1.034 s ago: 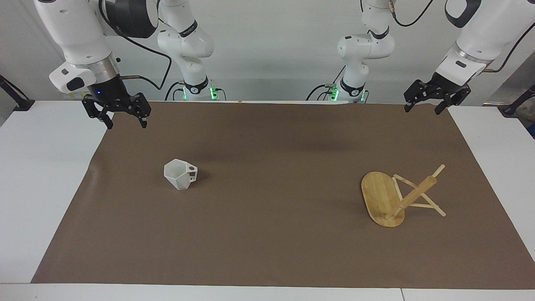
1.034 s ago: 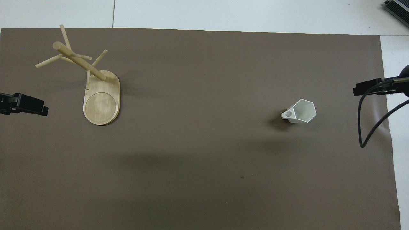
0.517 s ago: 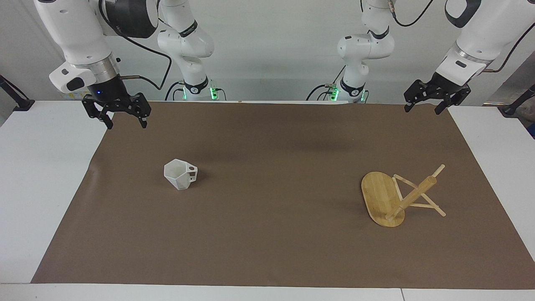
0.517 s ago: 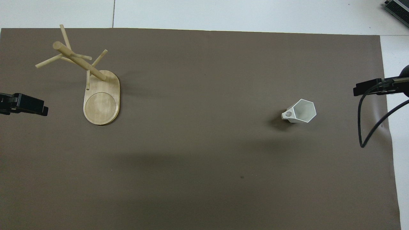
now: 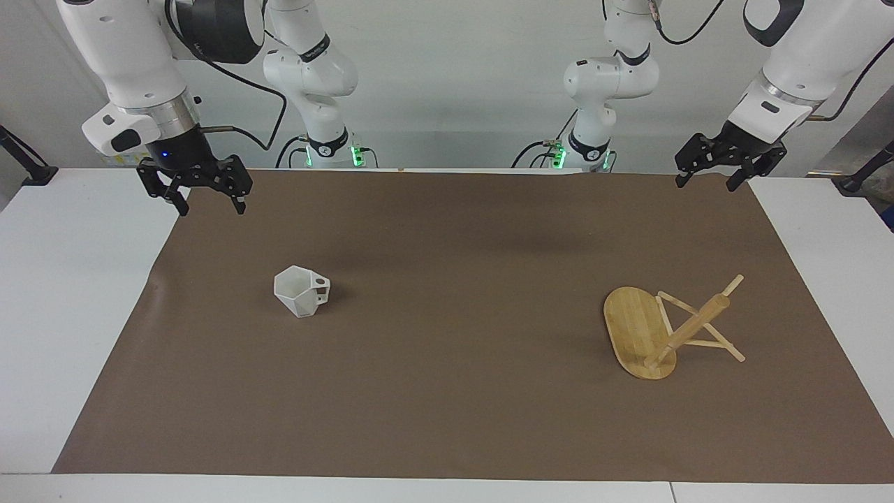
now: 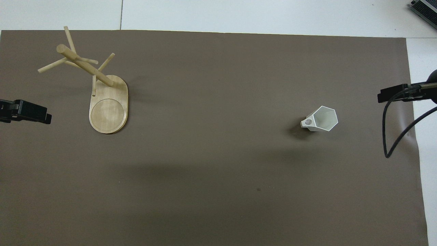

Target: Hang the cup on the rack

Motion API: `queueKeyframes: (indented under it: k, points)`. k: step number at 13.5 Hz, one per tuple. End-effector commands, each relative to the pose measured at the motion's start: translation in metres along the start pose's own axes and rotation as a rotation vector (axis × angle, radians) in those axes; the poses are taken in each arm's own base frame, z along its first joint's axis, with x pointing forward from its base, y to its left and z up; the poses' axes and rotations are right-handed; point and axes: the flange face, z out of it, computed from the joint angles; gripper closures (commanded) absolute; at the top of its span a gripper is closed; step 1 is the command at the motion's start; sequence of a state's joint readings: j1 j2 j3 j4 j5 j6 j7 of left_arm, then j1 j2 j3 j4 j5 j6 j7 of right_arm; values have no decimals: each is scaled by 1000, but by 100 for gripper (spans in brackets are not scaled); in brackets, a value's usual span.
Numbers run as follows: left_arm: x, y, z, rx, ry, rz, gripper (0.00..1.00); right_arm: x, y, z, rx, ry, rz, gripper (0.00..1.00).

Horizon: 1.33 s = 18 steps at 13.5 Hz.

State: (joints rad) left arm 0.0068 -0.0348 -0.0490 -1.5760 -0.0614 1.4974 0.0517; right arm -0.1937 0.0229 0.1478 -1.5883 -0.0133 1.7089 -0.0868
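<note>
My right gripper will grip the rim of the white faceted cup on the side (image 6: 336, 115) opposite the cup's handle.
The white faceted cup (image 5: 301, 291) stands upright on the brown mat, toward the right arm's end; it also shows in the overhead view (image 6: 322, 119). Its handle points toward the middle of the table. The bamboo rack (image 5: 660, 328) stands on its oval base toward the left arm's end, and shows in the overhead view (image 6: 102, 92). My right gripper (image 5: 211, 207) is open and empty, raised over the mat's corner, apart from the cup. My left gripper (image 5: 705, 185) is open and empty, raised over the mat's corner, apart from the rack.
The brown mat (image 5: 454, 391) covers most of the white table (image 5: 63, 293). A black cable (image 6: 387, 136) hangs from the right arm over the mat's edge. Each gripper shows only as a black tip at the sides of the overhead view.
</note>
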Motion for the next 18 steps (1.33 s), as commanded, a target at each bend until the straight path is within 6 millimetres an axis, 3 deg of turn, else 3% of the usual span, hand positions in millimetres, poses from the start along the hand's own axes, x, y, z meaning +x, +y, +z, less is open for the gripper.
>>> queueKeyframes:
  k: [1,11,16,18]
  points:
    - [-6,-2,-3,19,-6,-8,0,-7,3,-2,-5,-6,11,0]
    - [-6,-2,-3,19,-6,-6,0,-11,2,2,-6,-16,17,0]
    - [-6,-2,-3,19,-6,-6,0,-17,0,17,-7,-16,4,0]
    - [-6,-2,-3,19,-6,-6,0,-16,0,35,-8,-10,-9,0]
